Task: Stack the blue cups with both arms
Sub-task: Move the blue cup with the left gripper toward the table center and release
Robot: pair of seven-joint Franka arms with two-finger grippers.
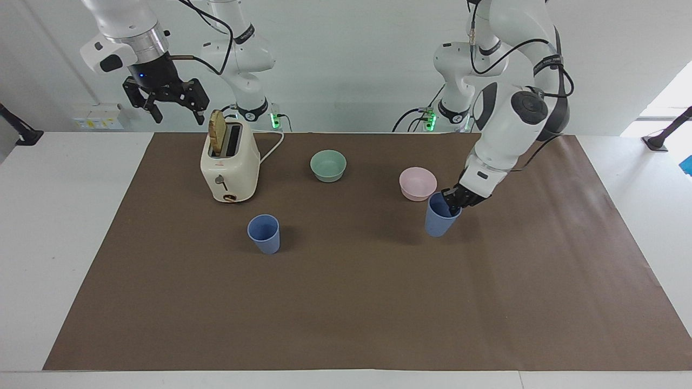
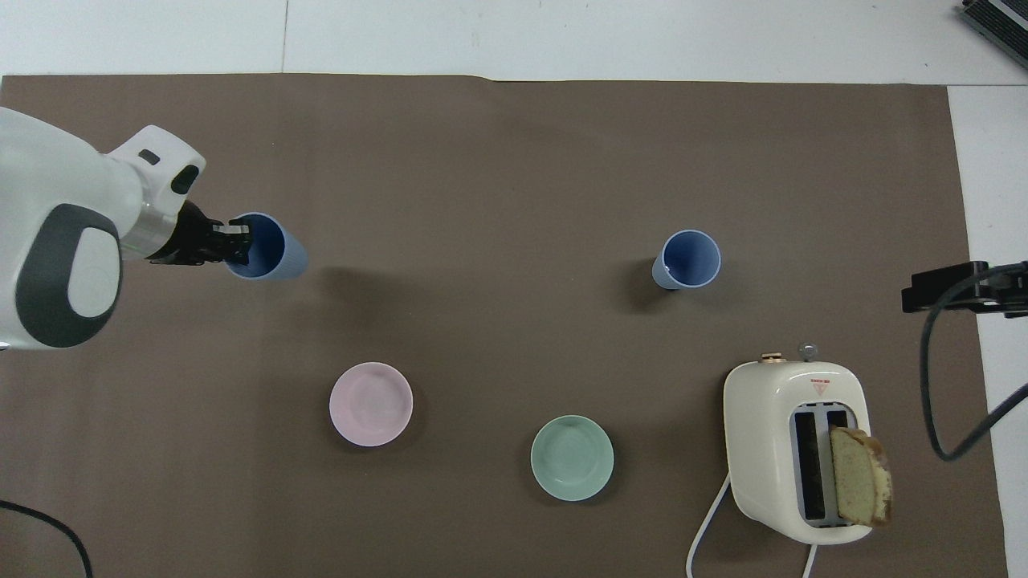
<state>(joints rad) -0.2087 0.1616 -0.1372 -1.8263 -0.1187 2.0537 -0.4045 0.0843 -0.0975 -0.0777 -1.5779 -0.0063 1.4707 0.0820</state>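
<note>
Next, I release the blue cup with my left gripper on the brown mat [image 2: 463,273] beyond the pink bowl, toward the other cup.
My left gripper [image 1: 452,201] is shut on the rim of one blue cup [image 1: 439,217], one finger inside it. It holds the cup tilted a little above the brown mat, close beside the pink bowl. The overhead view shows this gripper [image 2: 238,244] and cup [image 2: 271,249] too. The other blue cup [image 1: 264,233] stands upright on the mat toward the right arm's end, farther from the robots than the toaster; it also shows in the overhead view [image 2: 687,258]. My right gripper [image 1: 168,106] is open and empty, waiting high in the air beside the toaster.
A cream toaster [image 1: 229,165] with a bread slice [image 1: 217,132] sticking out stands near the robots. A mint-green bowl [image 1: 328,165] and a pink bowl [image 1: 417,183] sit on the brown mat [image 1: 346,302]. White table borders the mat.
</note>
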